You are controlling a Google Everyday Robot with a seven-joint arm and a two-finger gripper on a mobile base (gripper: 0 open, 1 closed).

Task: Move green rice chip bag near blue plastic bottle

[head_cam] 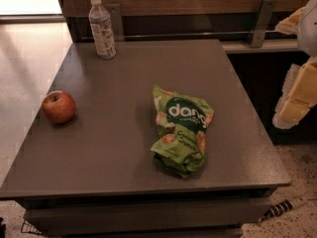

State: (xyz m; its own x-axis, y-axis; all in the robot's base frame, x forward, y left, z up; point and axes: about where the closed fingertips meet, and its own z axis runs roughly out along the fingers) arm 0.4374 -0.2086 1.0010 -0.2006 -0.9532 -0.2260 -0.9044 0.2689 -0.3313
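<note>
The gripper needs to next move to the middle (pixel 184 131) of the green rice chip bag and close there, pinching the bag's crumpled body.
The green rice chip bag (pixel 182 130) lies crumpled on the grey table (pixel 114 148), right of its middle and toward the front edge. The clear plastic bottle (pixel 102 28) stands upright at the table's far left corner, well apart from the bag. My gripper (pixel 290 68) hangs at the right edge of the view, beyond the table's right side and above floor level. Its two yellow-padded fingers (pixel 299 95) are spread apart and hold nothing. It is well to the right of the bag and touches nothing.
A red apple (pixel 58 107) sits near the table's left edge. A wooden wall with a metal rail (pixel 198 33) runs behind the table. A striped cable (pixel 285 207) lies on the speckled floor at the front right.
</note>
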